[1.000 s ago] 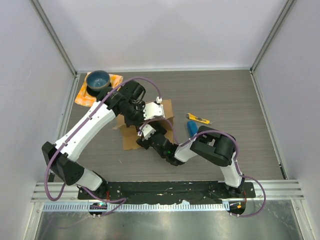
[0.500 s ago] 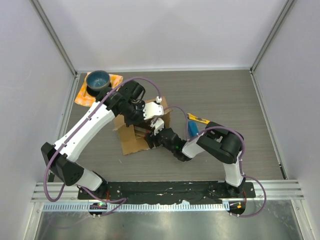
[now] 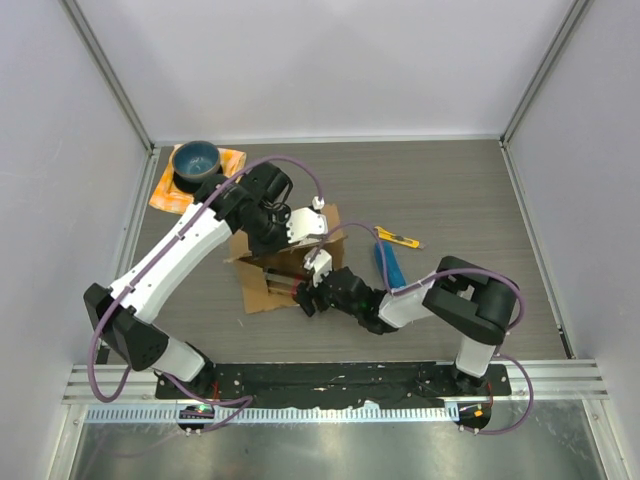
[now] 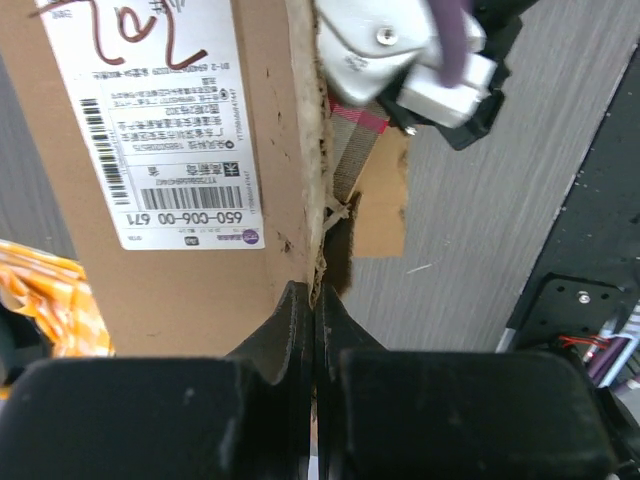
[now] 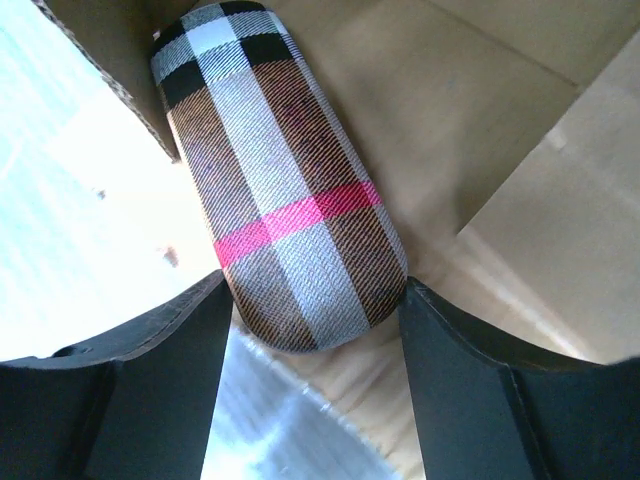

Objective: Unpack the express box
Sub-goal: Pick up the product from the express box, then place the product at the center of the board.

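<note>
My right gripper has the plaid glasses case, which is to come out of the express box. Next, I set it down and let go of it on the table (image 3: pixel 369 285) close beside the blue object.
The express box (image 3: pixel 258 286), a brown carton with a white shipping label (image 4: pixel 170 120), lies open in the middle of the table. My left gripper (image 3: pixel 292 232) is shut on the edge of one of its raised flaps (image 4: pixel 313 300). My right gripper (image 3: pixel 308 288) reaches into the open box, and its fingers press both sides of the rounded end of a plaid glasses case (image 5: pixel 290 200) with a pink stripe. A strip of the case also shows in the left wrist view (image 4: pixel 350 140), below the right wrist's white housing (image 4: pixel 400 50).
A blue bowl (image 3: pixel 196 160) sits on an orange cloth (image 3: pixel 232 158) at the back left. A yellow utility knife (image 3: pixel 398 238) and a blue object (image 3: pixel 388 262) lie right of the box. Frame walls enclose the table.
My right arm has drawn back toward the lower right, its elbow swinging right, with the gripper still in the box mouth. The box has turned and opened a little. My left gripper keeps its hold.
</note>
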Motion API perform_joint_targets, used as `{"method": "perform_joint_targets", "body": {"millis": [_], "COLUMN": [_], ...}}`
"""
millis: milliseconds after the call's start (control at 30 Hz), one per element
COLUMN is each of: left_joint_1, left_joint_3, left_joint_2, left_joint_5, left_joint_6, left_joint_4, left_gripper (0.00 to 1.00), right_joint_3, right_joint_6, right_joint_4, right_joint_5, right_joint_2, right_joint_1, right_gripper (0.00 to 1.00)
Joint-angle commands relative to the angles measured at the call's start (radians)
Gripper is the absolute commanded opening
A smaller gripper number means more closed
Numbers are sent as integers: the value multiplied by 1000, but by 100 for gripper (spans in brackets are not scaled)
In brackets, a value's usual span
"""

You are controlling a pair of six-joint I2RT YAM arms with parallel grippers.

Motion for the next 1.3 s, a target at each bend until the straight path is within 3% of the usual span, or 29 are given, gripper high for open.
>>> {"method": "perform_joint_targets", "body": {"millis": [0,200,333,400,533,767,1100,1267], "left_joint_1": [20,92,121,123,123,123,121,89], "left_joint_3": [-25,-48,-53,-50,-39,-38,-47,-1], "left_joint_2": [41,78,82,79,81,76,61,85], "left_joint_5": [-48,-142,-160,-157,-154,-139,-50,48], "left_joint_6": [-40,-56,-51,-53,-54,-56,-34,-25], "left_joint_4": [-215,-143,-124,-126,-133,-152,-187,-213], "left_gripper": [0,0,0,0,0,0,0,0], "right_joint_3": [-51,-71,-76,-60,12,124,190,208], "right_joint_6": [14,57,154,252,509,812,958,897], "right_joint_4": [-45,-294,-550,-656,-1061,-1407,-1527,-1501], "right_joint_5": [94,287,526,603,767,856,827,820], "right_joint_2": [-112,-253,-391,-448,-475,-385,-350,-510], "right_joint_1": [70,99,123,129,143,214,289,289], "right_gripper": [19,17,16,17,18,20,72,85]}}
